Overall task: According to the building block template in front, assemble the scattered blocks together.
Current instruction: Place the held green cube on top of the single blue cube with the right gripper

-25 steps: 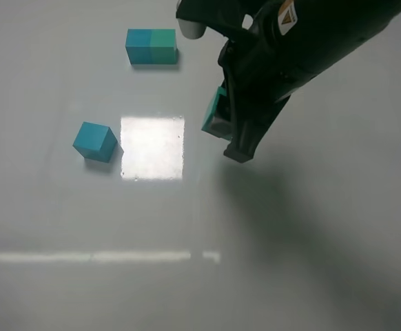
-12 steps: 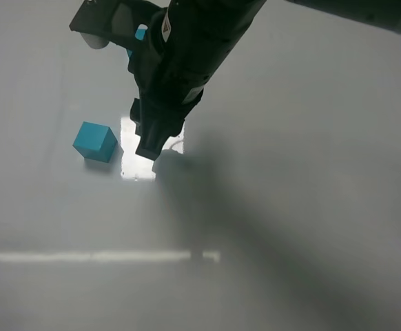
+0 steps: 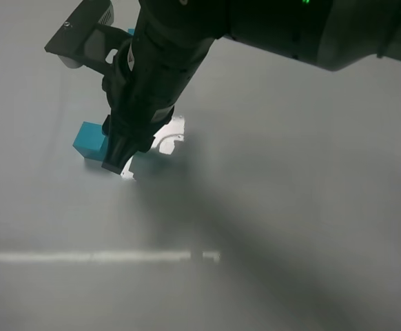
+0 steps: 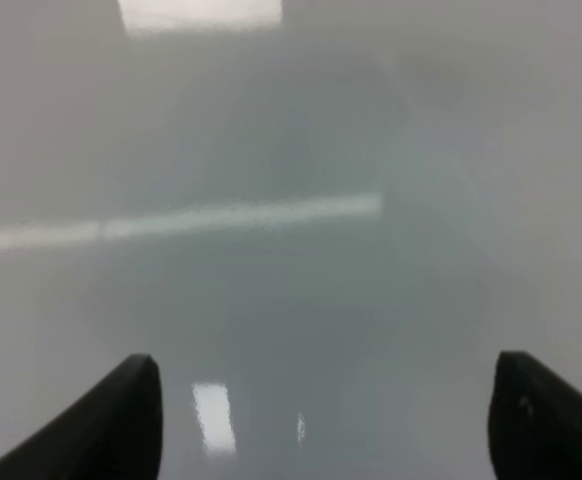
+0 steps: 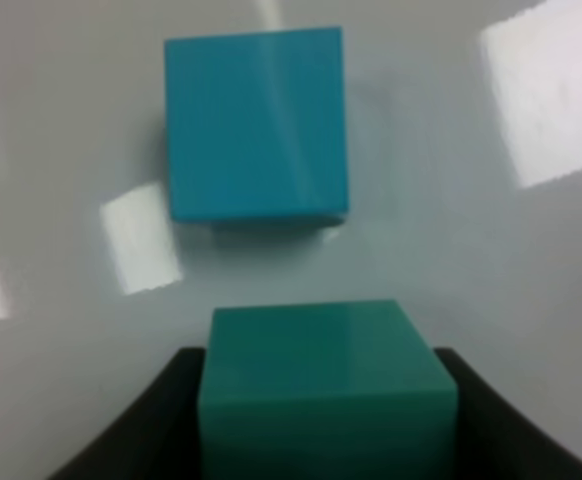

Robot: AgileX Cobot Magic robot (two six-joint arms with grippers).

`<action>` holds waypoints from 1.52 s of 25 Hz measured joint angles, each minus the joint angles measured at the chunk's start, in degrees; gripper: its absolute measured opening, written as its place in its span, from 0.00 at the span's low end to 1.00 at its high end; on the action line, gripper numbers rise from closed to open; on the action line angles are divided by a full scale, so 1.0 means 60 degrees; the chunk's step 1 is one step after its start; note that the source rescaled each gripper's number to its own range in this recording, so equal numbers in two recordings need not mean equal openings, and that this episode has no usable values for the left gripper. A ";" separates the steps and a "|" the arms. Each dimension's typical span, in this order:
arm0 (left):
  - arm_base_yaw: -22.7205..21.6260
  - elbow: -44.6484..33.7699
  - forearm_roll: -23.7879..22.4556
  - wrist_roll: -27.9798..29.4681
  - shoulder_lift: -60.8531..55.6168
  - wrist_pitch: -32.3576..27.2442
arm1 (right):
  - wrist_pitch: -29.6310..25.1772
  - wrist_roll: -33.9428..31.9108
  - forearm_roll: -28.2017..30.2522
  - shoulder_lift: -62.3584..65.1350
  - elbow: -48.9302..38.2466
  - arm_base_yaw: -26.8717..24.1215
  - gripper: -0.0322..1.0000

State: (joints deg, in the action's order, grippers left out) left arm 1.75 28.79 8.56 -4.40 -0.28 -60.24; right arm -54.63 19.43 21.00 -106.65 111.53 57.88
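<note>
The robot's right gripper should release the green cube flush (image 3: pixel 114 147) (image 5: pixel 271 300) against the teal-blue cube, on its side that faces the lamp reflection.
My right gripper (image 3: pixel 120 156) reaches across to the left of the table and is shut on the green cube (image 5: pixel 326 385), held between its two fingers (image 5: pixel 146 430). The teal-blue cube (image 3: pixel 88 136) lies on the table just beside the gripper tip. In the right wrist view it (image 5: pixel 256 122) sits a short gap ahead of the green cube, apart from it. The template (image 3: pixel 130 32) is almost wholly hidden behind the right arm; only a teal corner shows. My left gripper (image 4: pixel 326 420) is open and empty over bare table.
The grey glossy table (image 3: pixel 311 207) carries a bright lamp reflection (image 3: pixel 176 131) beside the right gripper and a pale reflected stripe (image 3: pixel 83 256) near the front. The right arm's dark shadow falls across the middle.
My right arm has swung left with the green cube, from the table's middle to right beside the teal-blue cube. It now covers the template.
</note>
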 joint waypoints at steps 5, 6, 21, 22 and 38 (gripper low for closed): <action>0.0000 0.0000 0.0000 0.0000 0.0000 0.0000 | 0.0255 -0.0068 0.0099 -0.0237 0.0029 0.0000 0.04; 0.0000 0.0000 0.0000 0.0000 0.0000 0.0000 | 0.0301 -0.0068 0.0121 -0.0280 0.0029 0.0000 0.04; 0.0000 0.0000 0.0000 0.0000 0.0000 0.0000 | 0.0731 -0.0044 0.0247 -0.0641 0.0029 0.0000 0.04; 0.0000 0.0000 0.0000 0.0000 0.0000 0.0000 | 0.0767 -0.0044 0.0247 -0.0641 0.0029 0.0000 0.04; 0.0000 0.0000 0.0000 0.0000 0.0000 0.0000 | 0.0857 0.0152 0.0254 -0.0776 0.0047 0.0000 0.03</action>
State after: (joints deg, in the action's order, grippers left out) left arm 1.75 28.79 8.56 -4.40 -0.28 -60.24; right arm -49.49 20.34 22.53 -111.31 111.82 57.88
